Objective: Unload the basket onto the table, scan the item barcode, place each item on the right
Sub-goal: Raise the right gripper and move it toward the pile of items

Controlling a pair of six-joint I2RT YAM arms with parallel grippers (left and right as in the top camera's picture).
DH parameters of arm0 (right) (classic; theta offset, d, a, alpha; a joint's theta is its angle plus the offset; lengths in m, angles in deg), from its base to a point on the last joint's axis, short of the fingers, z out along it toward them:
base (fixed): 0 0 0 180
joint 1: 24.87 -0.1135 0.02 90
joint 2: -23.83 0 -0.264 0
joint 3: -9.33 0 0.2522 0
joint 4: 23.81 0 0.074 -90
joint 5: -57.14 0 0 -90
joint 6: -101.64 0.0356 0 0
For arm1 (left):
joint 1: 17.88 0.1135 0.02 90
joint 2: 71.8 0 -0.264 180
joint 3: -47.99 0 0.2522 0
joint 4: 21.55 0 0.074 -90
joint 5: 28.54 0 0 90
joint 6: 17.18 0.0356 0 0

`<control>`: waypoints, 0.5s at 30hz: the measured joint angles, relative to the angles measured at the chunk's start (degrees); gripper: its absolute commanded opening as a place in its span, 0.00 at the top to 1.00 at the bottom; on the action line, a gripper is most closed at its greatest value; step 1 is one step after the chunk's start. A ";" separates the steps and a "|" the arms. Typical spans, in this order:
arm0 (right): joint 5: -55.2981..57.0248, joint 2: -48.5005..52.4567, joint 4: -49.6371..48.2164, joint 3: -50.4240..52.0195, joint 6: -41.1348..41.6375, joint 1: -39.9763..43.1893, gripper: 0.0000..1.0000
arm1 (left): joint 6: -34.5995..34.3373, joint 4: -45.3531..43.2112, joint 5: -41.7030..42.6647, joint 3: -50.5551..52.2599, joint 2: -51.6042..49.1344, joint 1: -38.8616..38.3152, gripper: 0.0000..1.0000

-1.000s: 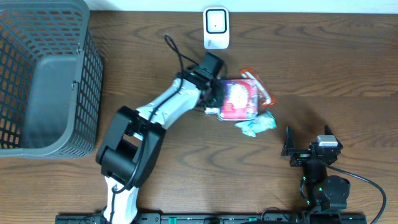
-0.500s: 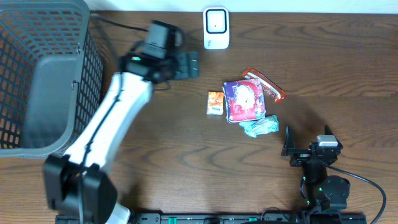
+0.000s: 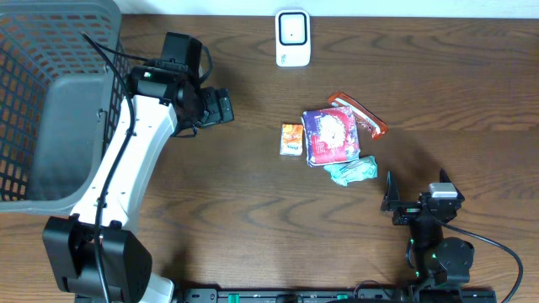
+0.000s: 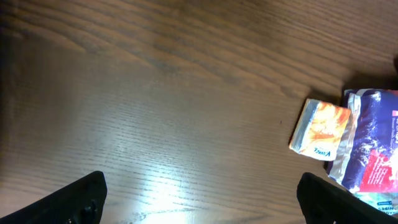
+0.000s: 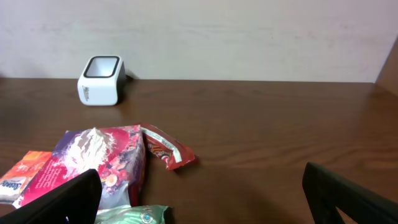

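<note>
The robot's right gripper should next grab the purple bag by its side [image 3: 353,133] [image 5: 135,167] next to the red wrapper.
The white barcode scanner [image 3: 292,38] [image 5: 101,80] stands at the table's far edge. Right of centre lie the items: a small orange packet [image 3: 291,139] [image 4: 320,129] [image 5: 22,174], a purple bag [image 3: 331,135] [image 4: 373,143] [image 5: 99,165], a red wrapper [image 3: 358,114] [image 5: 168,149] and a green packet [image 3: 351,170] [image 5: 134,216]. My left gripper [image 3: 224,107] [image 4: 199,211] hovers open and empty over bare wood, well left of the orange packet. My right gripper [image 3: 416,188] [image 5: 202,205] is open and empty near the front right, pointing towards the pile.
A large grey mesh basket [image 3: 50,101] fills the table's left end, just behind the left arm. A cable runs from the left arm over the basket's rim. Bare wood lies between the left gripper and the items.
My left gripper opened and pulled away from the pile, swinging left towards the basket. The orange packet now lies uncovered beside the purple bag. The right arm has not moved.
</note>
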 measured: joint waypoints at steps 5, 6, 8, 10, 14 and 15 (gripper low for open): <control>0.00 0.00 0.00 0.00 -0.02 0.00 0.01 | 0.02 -0.02 0.00 0.00 0.00 0.00 0.02; 0.00 0.00 0.00 0.00 0.00 0.00 0.01 | 0.00 -0.02 0.00 0.00 0.00 0.00 0.02; 0.26 0.00 -0.02 0.00 -0.20 0.00 0.01 | 0.00 -0.02 0.00 0.00 0.00 -0.02 0.02; 0.98 0.00 -0.35 0.00 -0.48 0.00 0.01 | 0.00 -0.02 0.00 0.00 0.00 -0.02 0.02; -0.63 0.00 -4.96 0.11 1.22 0.00 0.01 | 0.00 -0.02 0.00 0.00 0.00 -0.02 0.02; -2.93 0.00 -6.56 0.13 3.30 0.00 0.01 | 0.00 -0.02 0.00 0.00 0.00 -0.02 0.02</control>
